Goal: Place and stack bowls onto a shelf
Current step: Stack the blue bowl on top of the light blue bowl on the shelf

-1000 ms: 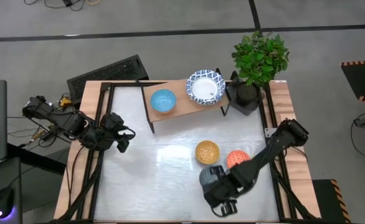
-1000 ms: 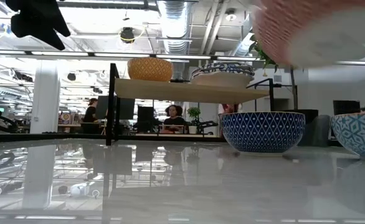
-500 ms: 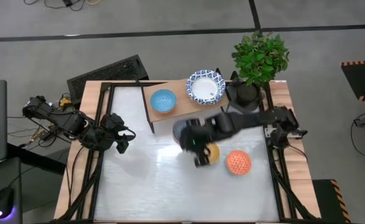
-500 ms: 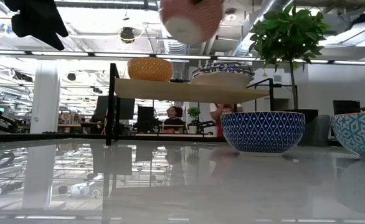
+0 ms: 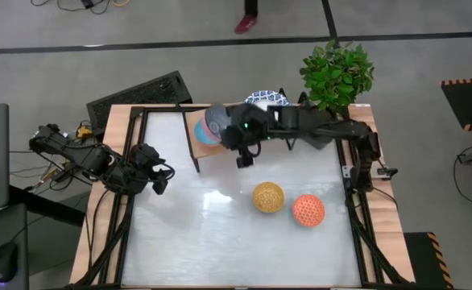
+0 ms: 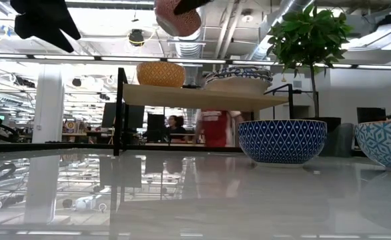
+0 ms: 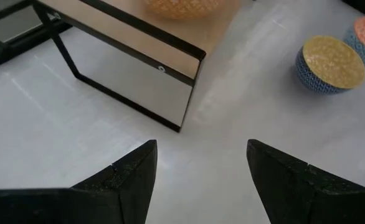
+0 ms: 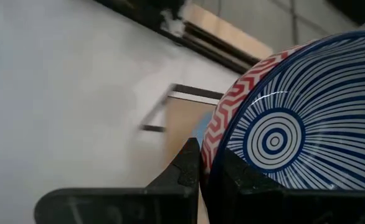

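Observation:
My right gripper should release the small dark blue bowl inside the light blue bowl on the wooden shelf [image 5: 204, 123]. The dark blue bowl is still in the air above it.
My right gripper [image 5: 231, 134] is shut on a small bowl [image 8: 282, 130], dark blue with white stripes inside and red zigzag outside. It holds the bowl in the air over the left end of the wooden shelf [image 5: 228, 145], above a light blue bowl [image 5: 199, 135]. A wide white bowl with a blue rim [image 5: 262, 98] sits on the shelf, partly hidden by the arm. A yellow bowl [image 5: 268, 196] and an orange-red bowl [image 5: 308, 209] stand on the table. My left gripper [image 5: 160, 179] hangs open at the table's left side. My right gripper pinches the bowl's rim [image 8: 211, 144], with one finger [image 8: 232, 177] inside the bowl and the other finger [image 8: 185, 163] outside on the red wall. The fingers reach in from the table's right, slanting down. The bowl [image 6: 177, 17] is tilted and lifted clear above the shelf.
A potted plant [image 5: 335, 76] in a black pot stands at the shelf's right end. The black table frame [image 5: 139, 121] runs along the edges. In the low view one table bowl [image 6: 281, 140] stands in front of the shelf's right end, and the other stands right of the shelf.
My right gripper has swung from the near right part of the table up and toward the far edge, rolling its wrist. It has carried the bowl past the yellow bowl to above the shelf's left end. The bowl has turned with it.

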